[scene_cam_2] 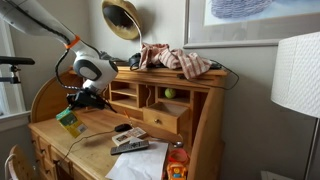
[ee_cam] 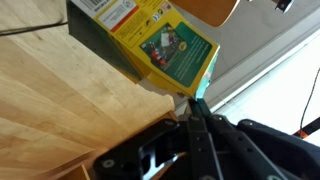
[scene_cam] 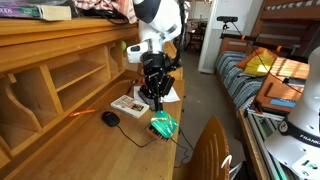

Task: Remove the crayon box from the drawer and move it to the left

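Next, my gripper releases the crayon box on the desk top between the black remote (scene_cam: 146,139) and the chair back. The crayon box is now just above the desk top.
The green and yellow crayon box (ee_cam: 160,40) hangs tilted from my gripper (ee_cam: 196,108), whose fingers are shut on its upper edge. In both exterior views the box (scene_cam: 163,125) (scene_cam_2: 68,122) is just above the wooden desk top near its open edge, below the gripper (scene_cam: 156,100) (scene_cam_2: 86,100). The pale tan drawer (scene_cam_2: 165,118) stands pulled out of the organiser, well away from the box. I cannot make out the drawer in the exterior view with the bed.
A black remote (scene_cam_2: 124,127) (scene_cam: 110,118) and a white-and-red booklet (scene_cam_2: 130,143) (scene_cam: 128,104) lie on the desk (scene_cam: 95,145). A chair back (scene_cam: 210,150) stands by the desk edge. A lamp shade (scene_cam_2: 295,70) is at the side. Clothes (scene_cam_2: 180,62) lie on top.
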Tool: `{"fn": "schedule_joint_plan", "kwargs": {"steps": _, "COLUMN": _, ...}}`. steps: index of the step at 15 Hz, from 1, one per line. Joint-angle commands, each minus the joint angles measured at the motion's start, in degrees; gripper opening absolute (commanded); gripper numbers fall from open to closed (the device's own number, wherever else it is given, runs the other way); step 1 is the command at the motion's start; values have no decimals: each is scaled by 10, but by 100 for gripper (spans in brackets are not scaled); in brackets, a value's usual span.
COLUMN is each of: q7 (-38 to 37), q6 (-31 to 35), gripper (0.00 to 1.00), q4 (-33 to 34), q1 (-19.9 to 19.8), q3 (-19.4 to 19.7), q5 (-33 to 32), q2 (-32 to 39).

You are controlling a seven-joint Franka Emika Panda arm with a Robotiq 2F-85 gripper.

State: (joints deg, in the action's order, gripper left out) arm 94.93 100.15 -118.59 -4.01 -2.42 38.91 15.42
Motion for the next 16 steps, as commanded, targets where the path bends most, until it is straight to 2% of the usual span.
{"fn": "schedule_joint_plan", "kwargs": {"steps": 1, "q7": 40, "q6": -44, "gripper": 0, "q4": 68, "q1": -6, "q3": -17, "q5": 51, "q2": 77}}
{"fn": "schedule_joint_plan", "kwargs": {"steps": 4, "q7": 87, "q6": -103, "gripper": 0, "q4": 131, "q1": -17, "q3": -28, "q5": 71, "q2": 141}}
{"fn": "schedule_joint_plan", "kwargs": {"steps": 10, "q7": 123, "q6": -257, "gripper": 0, "q4": 257, "q1": -32, "q3": -39, "q5": 79, "q2": 260}}
{"fn": "schedule_joint_plan", "kwargs": {"steps": 14, "q7": 123, "q6": -366, "gripper": 0, "q4": 330, "q1": -34, "q3": -51, "q5": 79, "q2": 322}}
{"fn": "schedule_joint_plan", "kwargs": {"steps": 16, "q7": 113, "q6": -399, "gripper": 0, "q4": 350, "q1": -28, "q3": -53, "q5": 79, "q2": 340}}
